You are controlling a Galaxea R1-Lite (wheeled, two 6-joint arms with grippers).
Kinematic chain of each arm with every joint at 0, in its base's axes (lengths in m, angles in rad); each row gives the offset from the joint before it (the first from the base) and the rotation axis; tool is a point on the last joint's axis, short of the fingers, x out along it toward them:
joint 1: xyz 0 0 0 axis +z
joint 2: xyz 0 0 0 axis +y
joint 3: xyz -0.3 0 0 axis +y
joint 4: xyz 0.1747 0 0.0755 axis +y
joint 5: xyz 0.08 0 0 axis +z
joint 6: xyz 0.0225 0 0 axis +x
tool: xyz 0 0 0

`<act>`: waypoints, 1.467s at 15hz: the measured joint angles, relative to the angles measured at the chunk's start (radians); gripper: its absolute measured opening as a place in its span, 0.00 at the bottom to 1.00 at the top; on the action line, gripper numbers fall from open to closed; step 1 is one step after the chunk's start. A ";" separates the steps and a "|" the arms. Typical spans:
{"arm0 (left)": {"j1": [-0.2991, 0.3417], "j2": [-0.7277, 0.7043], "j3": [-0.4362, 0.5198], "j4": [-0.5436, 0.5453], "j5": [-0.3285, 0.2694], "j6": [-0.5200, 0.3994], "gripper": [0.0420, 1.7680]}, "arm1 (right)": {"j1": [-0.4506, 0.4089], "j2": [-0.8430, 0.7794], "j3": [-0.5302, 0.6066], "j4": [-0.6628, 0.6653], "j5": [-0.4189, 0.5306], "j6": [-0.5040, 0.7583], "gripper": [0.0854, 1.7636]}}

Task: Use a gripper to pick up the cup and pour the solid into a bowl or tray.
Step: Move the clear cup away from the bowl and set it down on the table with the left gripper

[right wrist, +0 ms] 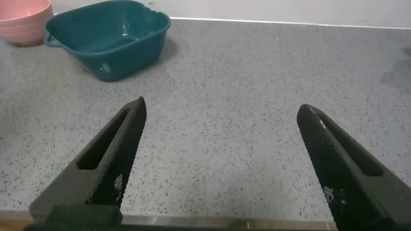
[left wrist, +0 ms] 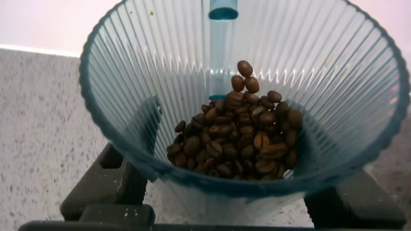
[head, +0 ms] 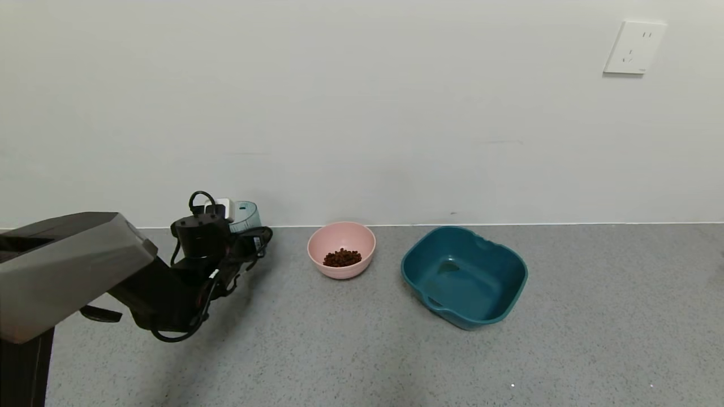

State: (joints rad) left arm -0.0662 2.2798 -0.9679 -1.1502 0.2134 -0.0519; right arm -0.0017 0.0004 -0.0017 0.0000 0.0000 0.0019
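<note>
Next, my left gripper releases the cup on the table [head: 261, 258] near the wall, so that it is a short way from the pink bowl.
My left gripper [head: 242, 230] is shut on the cup [head: 246, 215], a ribbed translucent blue-grey tumbler, at the far left near the wall; my black wrist hides most of it. In the left wrist view the cup [left wrist: 160, 70] fills the picture between my left gripper's [left wrist: 225, 196] black fingers [left wrist: 106, 186]. A heap of brown beans [left wrist: 241, 138] lies inside it. The pink bowl [head: 322, 240] stands on the table to the right of the cup and holds a small heap of brown pellets [head: 342, 258]. My right gripper [right wrist: 221, 108] is open and empty over the bare table.
A larger teal tub [head: 498, 294], empty, stands right of the pink bowl; both also show in the right wrist view, the tub [right wrist: 138, 19] and the bowl [right wrist: 22, 22]. The white wall runs close behind. A wall socket [head: 633, 48] is high on the right.
</note>
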 joint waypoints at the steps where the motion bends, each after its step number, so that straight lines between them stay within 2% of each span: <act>1: -0.004 0.013 0.003 -0.012 0.007 -0.010 0.74 | 0.000 0.000 0.000 0.000 0.000 0.000 0.97; 9: -0.032 0.074 0.013 -0.040 0.061 -0.044 0.74 | 0.000 0.000 0.000 0.000 0.000 0.000 0.97; 18: -0.046 0.091 0.020 -0.040 0.085 -0.058 0.74 | 0.000 0.000 0.000 0.000 0.000 0.000 0.97; 22: -0.048 0.095 0.019 -0.039 0.084 -0.056 0.84 | 0.000 0.000 0.000 0.000 0.000 0.000 0.97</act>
State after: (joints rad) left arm -0.1138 2.3745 -0.9487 -1.1891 0.2977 -0.1081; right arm -0.0017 0.0000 -0.0017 0.0000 0.0000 0.0019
